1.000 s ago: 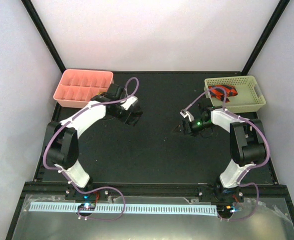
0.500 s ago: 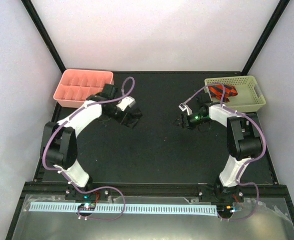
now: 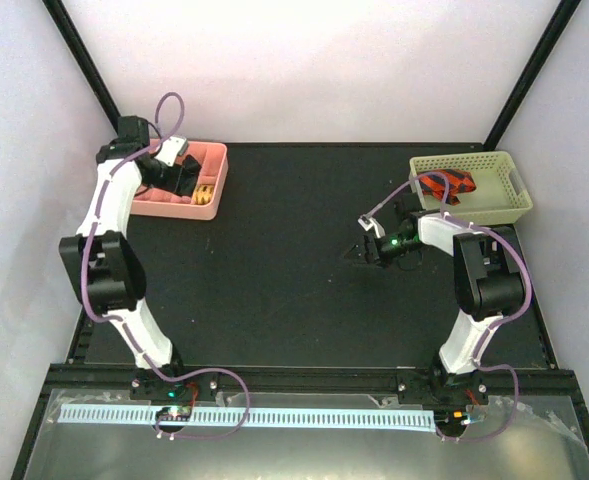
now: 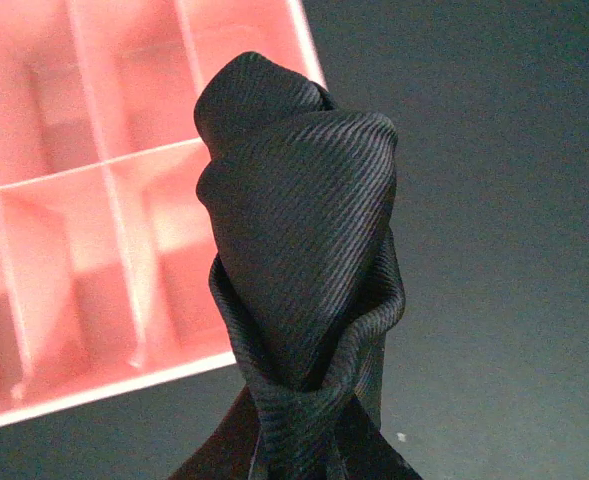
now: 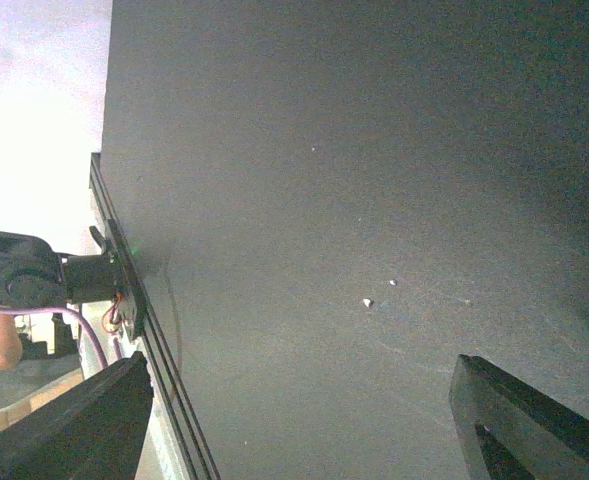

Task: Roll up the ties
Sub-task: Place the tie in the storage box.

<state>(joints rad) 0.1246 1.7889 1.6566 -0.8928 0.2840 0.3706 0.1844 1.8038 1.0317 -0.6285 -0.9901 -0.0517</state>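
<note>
My left gripper has the rolled black tie. It will let go of the tie in the pink tray's front compartment (image 3: pixel 182 190) (image 4: pixel 177 255) beside the yellowish item.
My left gripper (image 3: pixel 182 178) is shut on a rolled black tie (image 4: pixel 299 270) and holds it over the right end of the pink compartment tray (image 3: pixel 212 158). In the left wrist view the roll stands between the jaws and hides them, with the tray's compartments (image 4: pixel 84 230) behind and to the left. A red and black striped tie (image 3: pixel 446 185) lies in the yellow basket (image 3: pixel 494 205) at the back right. My right gripper (image 3: pixel 366 250) is open and empty, low over the black table just left of the basket; its fingers (image 5: pixel 519 420) show wide apart in the right wrist view.
A yellowish item (image 3: pixel 204 192) sits in one of the tray's right compartments. The black table (image 3: pixel 294 300) lies between the two arms. The table's black frame rail (image 5: pixel 124 290) shows in the right wrist view.
My left arm has swung from the table's left-middle back and left to the pink tray, carrying the black tie. The right gripper has shifted only slightly.
</note>
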